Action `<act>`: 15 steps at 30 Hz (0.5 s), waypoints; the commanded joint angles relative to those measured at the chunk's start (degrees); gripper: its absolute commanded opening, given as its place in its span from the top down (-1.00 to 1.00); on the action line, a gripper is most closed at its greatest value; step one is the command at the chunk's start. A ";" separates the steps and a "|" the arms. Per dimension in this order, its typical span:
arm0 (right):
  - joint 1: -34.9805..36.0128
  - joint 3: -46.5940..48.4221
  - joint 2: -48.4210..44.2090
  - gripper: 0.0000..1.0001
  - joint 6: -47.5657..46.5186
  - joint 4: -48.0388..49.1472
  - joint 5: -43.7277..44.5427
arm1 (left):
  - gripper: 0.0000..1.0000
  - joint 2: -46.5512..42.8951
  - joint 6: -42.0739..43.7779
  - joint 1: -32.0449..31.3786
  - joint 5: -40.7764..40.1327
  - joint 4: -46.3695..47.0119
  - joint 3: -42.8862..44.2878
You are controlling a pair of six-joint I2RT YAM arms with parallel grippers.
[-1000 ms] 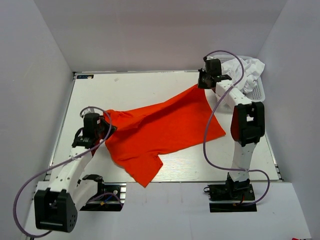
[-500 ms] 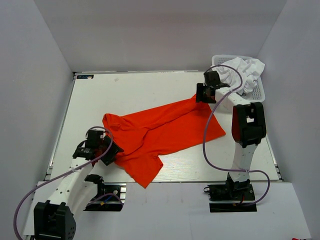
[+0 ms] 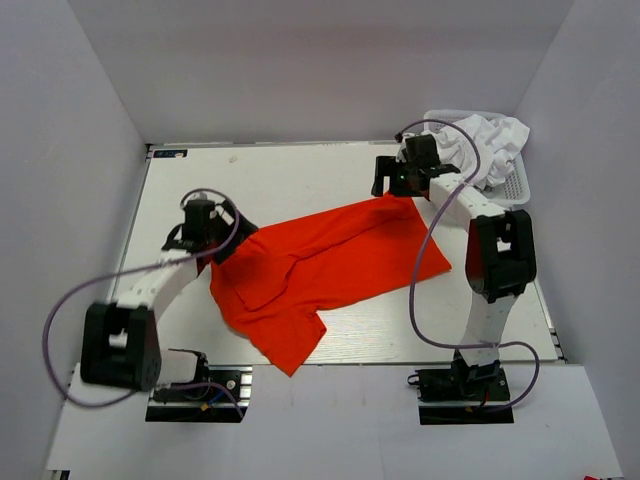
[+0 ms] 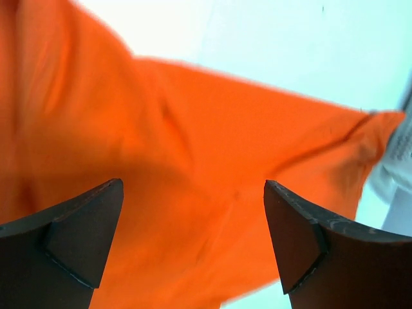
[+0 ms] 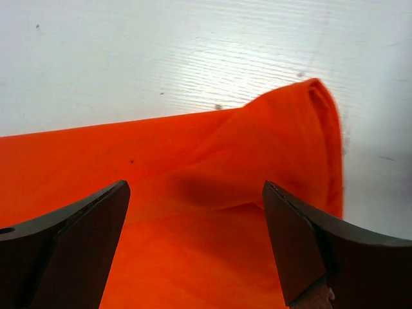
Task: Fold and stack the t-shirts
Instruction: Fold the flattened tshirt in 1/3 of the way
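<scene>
Next, my right gripper needs to go to the orange-red t-shirt's near corner on the basket side point(image 3: 445, 266) and close there.
An orange-red t-shirt point(image 3: 320, 265) lies crumpled and partly doubled over in the middle of the white table point(image 3: 260, 180). My left gripper point(image 3: 232, 240) hovers over its left edge, open, and the left wrist view shows mostly orange cloth point(image 4: 193, 129) beneath the spread fingers point(image 4: 84, 244), with some of the white table around it. At the shirt's far right corner point(image 5: 309, 109) my right gripper point(image 3: 388, 180) also stands open, holding nothing. White t-shirts point(image 3: 490, 140) are heaped in the basket at the back right.
The white lattice basket point(image 3: 517, 186) stands at the table's back right corner, close to the right arm. Grey walls close in the table on three sides. Purple cables loop from both arms.
Both grippers have opened and let go of the orange-red shirt, which has settled onto the table. The left arm swung toward the near edge, then back up to the shirt's left edge.
</scene>
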 commanded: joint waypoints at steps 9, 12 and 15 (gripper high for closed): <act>1.30 8.22 12.12 -0.79 3.43 3.04 -1.45 | -0.99 21.28 -4.69 1.62 -13.57 0.63 9.07; 1.21 8.92 14.32 -0.79 5.81 3.30 1.27 | -0.99 21.82 -7.33 1.62 -18.41 -5.69 9.06; 0.77 9.71 16.61 -0.79 8.36 4.10 6.19 | -0.99 21.82 -10.58 2.14 -21.40 -11.05 8.27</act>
